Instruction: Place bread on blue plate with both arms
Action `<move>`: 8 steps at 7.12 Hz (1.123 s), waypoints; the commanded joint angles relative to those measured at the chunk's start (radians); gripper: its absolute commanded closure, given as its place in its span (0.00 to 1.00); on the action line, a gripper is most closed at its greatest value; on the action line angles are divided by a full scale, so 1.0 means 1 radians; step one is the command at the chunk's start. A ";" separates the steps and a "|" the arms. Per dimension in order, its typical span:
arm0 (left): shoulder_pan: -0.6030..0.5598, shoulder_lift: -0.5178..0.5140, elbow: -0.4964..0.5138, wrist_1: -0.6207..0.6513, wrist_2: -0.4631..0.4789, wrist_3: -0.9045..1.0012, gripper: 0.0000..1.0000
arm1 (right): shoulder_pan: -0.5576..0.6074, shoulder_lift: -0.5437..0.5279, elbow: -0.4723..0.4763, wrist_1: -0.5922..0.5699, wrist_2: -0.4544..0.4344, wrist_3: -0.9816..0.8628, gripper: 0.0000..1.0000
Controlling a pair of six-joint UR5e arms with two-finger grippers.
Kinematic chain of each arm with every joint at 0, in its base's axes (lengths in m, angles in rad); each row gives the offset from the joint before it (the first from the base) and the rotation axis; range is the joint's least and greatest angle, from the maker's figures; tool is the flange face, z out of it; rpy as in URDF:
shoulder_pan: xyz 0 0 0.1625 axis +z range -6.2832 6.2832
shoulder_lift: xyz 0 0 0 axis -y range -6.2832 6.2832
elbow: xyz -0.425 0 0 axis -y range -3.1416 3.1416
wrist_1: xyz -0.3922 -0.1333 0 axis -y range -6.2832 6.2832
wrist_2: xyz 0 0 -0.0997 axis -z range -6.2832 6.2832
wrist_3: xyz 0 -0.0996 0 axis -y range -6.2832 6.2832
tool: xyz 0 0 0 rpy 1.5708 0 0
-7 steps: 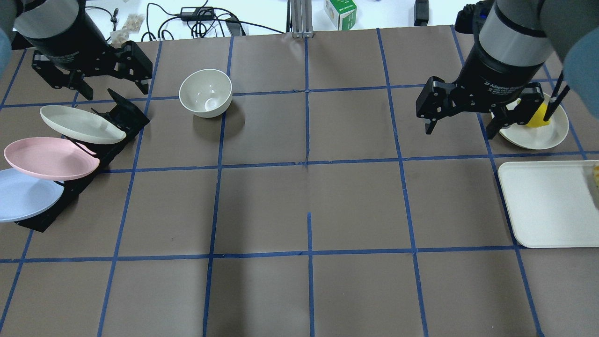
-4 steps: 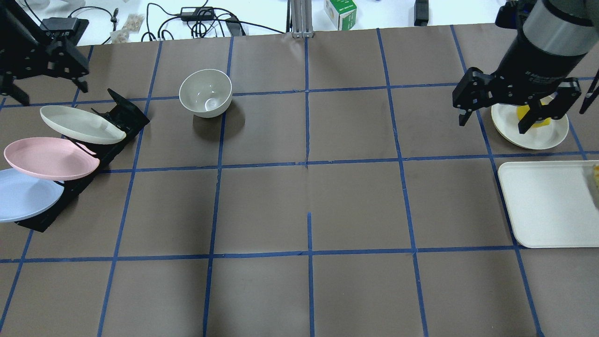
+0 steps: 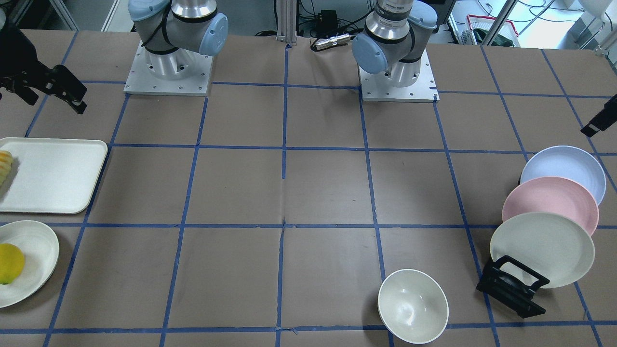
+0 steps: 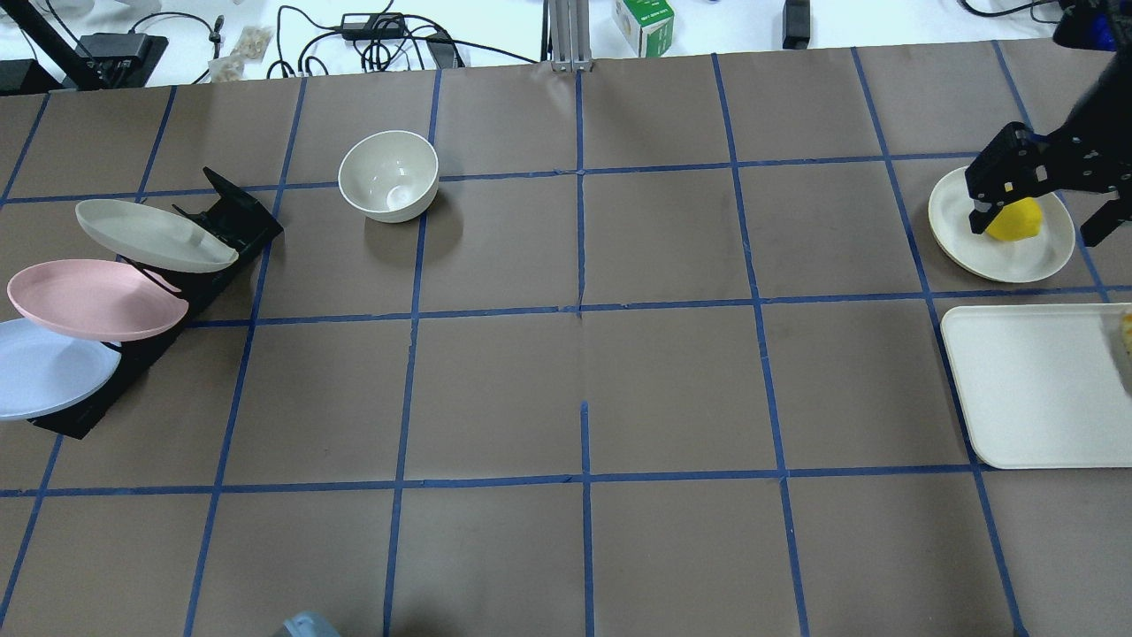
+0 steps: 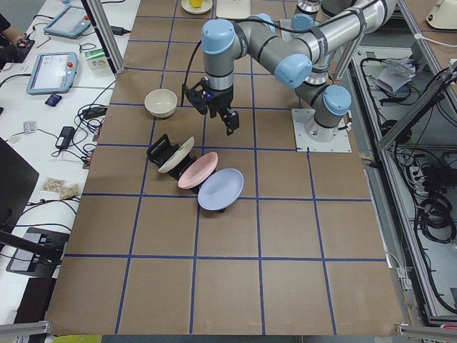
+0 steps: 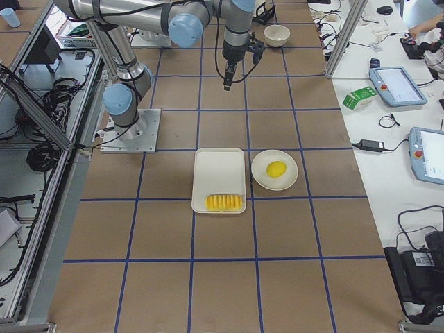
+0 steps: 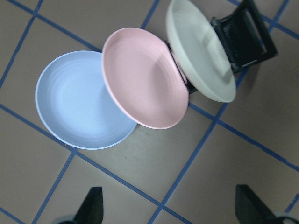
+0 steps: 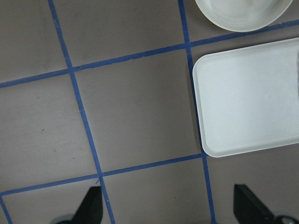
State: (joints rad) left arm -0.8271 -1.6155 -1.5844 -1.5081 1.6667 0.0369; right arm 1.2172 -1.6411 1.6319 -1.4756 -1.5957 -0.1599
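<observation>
The blue plate's rim (image 3: 590,155) (image 7: 38,102), on the side away from the pink plate, is the next place my left gripper should go to and close on.
The striped bread (image 6: 224,202) lies at the end of a white tray (image 6: 218,170); only its tip shows in the front view (image 3: 4,166). The blue plate (image 4: 44,372) leans lowest in a black rack and also shows in the left wrist view (image 7: 79,102). My left gripper (image 7: 173,205) is open and empty, high above the racked plates; it is outside the overhead view. My right gripper (image 4: 1042,221) is open and empty, high near the table's right end, over the lemon plate in the overhead view, apart from the bread.
A pink plate (image 4: 93,299) and an off-white plate (image 4: 150,234) lean in the same rack (image 4: 234,217). An off-white bowl (image 4: 389,175) stands behind the middle. A yellow lemon (image 4: 1017,221) lies on a small off-white plate (image 4: 999,261) beside the tray (image 4: 1035,380).
Both arms have swung outward. The left gripper has left the overhead view at the left; the right gripper has moved right, toward the table's end. Both stay open.
</observation>
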 commanded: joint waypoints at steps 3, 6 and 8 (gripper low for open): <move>0.124 -0.173 -0.083 0.208 0.181 0.086 0.00 | -0.230 0.114 0.000 -0.083 -0.029 -0.278 0.00; 0.175 -0.262 -0.101 0.261 0.188 0.072 0.02 | -0.385 0.257 0.000 -0.213 -0.039 -0.414 0.00; 0.177 -0.288 -0.098 0.334 0.185 0.071 0.03 | -0.421 0.377 0.000 -0.400 -0.075 -0.523 0.00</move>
State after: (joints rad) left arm -0.6526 -1.8904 -1.6845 -1.2050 1.8530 0.1096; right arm 0.8207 -1.3295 1.6321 -1.7747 -1.6573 -0.6132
